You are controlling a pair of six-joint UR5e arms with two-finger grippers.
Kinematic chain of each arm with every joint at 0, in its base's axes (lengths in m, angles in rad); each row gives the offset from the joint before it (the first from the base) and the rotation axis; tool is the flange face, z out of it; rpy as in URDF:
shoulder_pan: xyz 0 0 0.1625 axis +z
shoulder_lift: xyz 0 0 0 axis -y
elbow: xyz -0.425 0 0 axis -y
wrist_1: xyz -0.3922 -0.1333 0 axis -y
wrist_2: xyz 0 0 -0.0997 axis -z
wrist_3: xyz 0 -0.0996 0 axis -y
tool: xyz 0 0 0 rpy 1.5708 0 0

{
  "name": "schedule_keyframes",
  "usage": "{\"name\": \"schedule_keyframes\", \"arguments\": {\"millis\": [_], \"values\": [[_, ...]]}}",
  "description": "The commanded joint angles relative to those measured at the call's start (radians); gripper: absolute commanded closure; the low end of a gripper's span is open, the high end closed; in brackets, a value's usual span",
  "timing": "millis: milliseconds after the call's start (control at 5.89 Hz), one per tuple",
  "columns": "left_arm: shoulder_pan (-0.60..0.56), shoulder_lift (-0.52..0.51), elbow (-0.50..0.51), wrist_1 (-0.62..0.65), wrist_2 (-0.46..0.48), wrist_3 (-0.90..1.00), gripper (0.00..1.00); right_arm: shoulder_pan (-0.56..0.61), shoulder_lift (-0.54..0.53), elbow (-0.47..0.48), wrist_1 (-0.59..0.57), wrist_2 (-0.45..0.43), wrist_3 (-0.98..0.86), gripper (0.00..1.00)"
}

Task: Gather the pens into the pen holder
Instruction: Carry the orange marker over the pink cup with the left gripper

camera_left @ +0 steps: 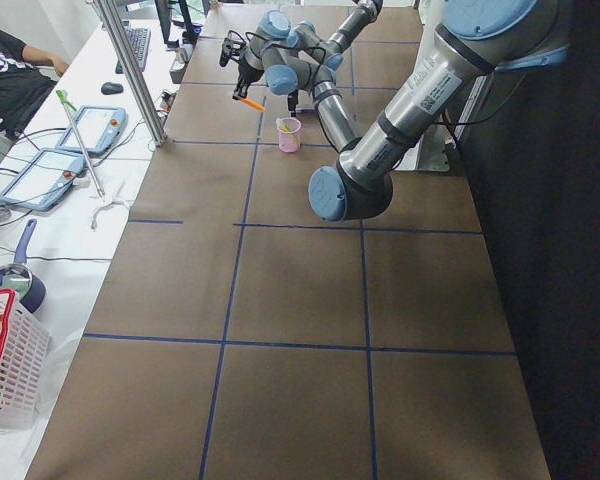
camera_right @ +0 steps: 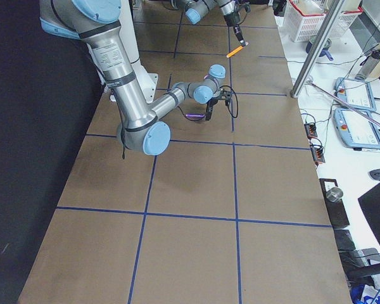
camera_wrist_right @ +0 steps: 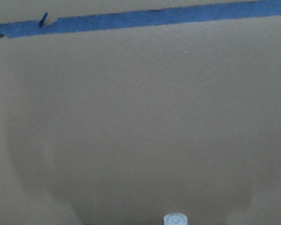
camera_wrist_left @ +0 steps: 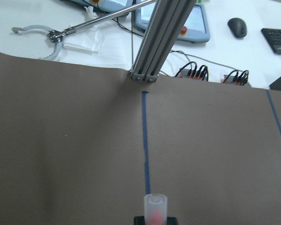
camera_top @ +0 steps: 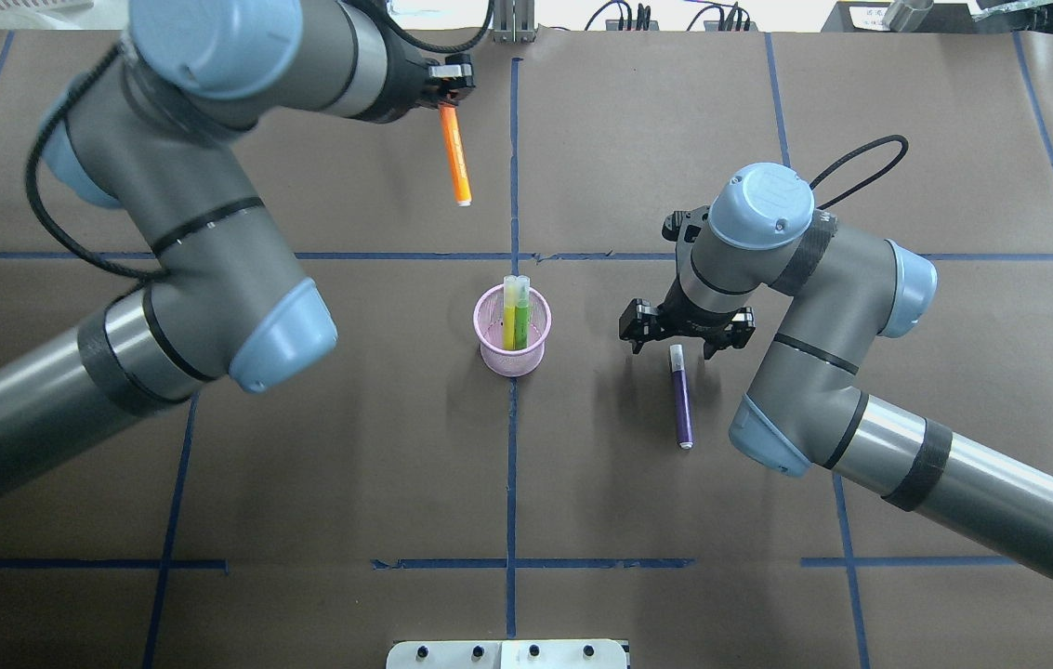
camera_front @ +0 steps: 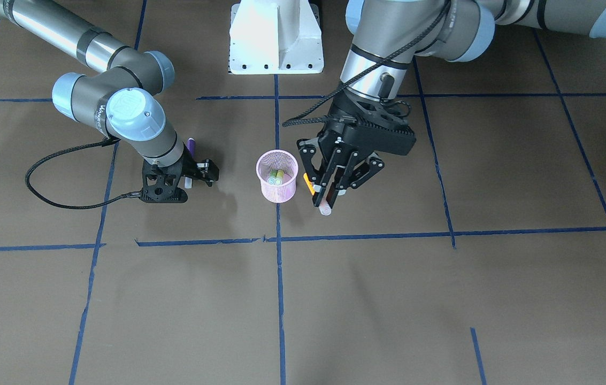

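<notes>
The robot's left gripper will release the orange pen beside the yellow-green pens in the pink mesh pen holder (camera_front: 284, 169). The orange pen is now held above the table.
The pink mesh pen holder (camera_top: 512, 346) (camera_front: 277, 187) stands at the table's centre with two yellow-green pens (camera_top: 514, 316) upright in it. My left gripper (camera_top: 445, 98) (camera_front: 327, 198) is shut on the orange pen (camera_top: 457, 158) (camera_front: 308, 184) and holds it above the table. That pen is beyond the holder in the overhead view and tilted in the exterior left view. Its pale cap (camera_wrist_left: 155, 208) shows in the left wrist view. The purple pen (camera_top: 680, 400) (camera_front: 191, 145) lies flat to the holder's right. My right gripper (camera_top: 686, 339) is low and open, straddling its cap end (camera_wrist_right: 174, 219).
Blue tape lines (camera_top: 512, 557) grid the brown table. The white robot base (camera_front: 276, 37) stands at the robot's edge. Beyond the far edge are an aluminium post (camera_wrist_left: 154, 42), tablets, cables and a seated person (camera_left: 10, 70). A red-rimmed basket (camera_left: 10, 360) sits on the side table.
</notes>
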Motion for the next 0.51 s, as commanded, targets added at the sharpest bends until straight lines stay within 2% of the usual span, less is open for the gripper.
{"name": "schedule_keyframes", "arguments": {"millis": [0, 170, 339], "values": [[0.075, 0.003, 0.003, -0.074, 0.122, -0.043, 1.00, 0.001, -0.001, 0.013, -0.007, 0.002, 0.010, 0.00], [0.077, 0.030, -0.007, -0.074, 0.124, -0.043, 1.00, 0.002, -0.001, 0.015, -0.007, 0.002, 0.016, 0.00], [0.094, 0.051, 0.000, -0.130, 0.194, -0.044, 1.00, 0.002, -0.002, 0.015, -0.007, 0.001, 0.019, 0.00]]}}
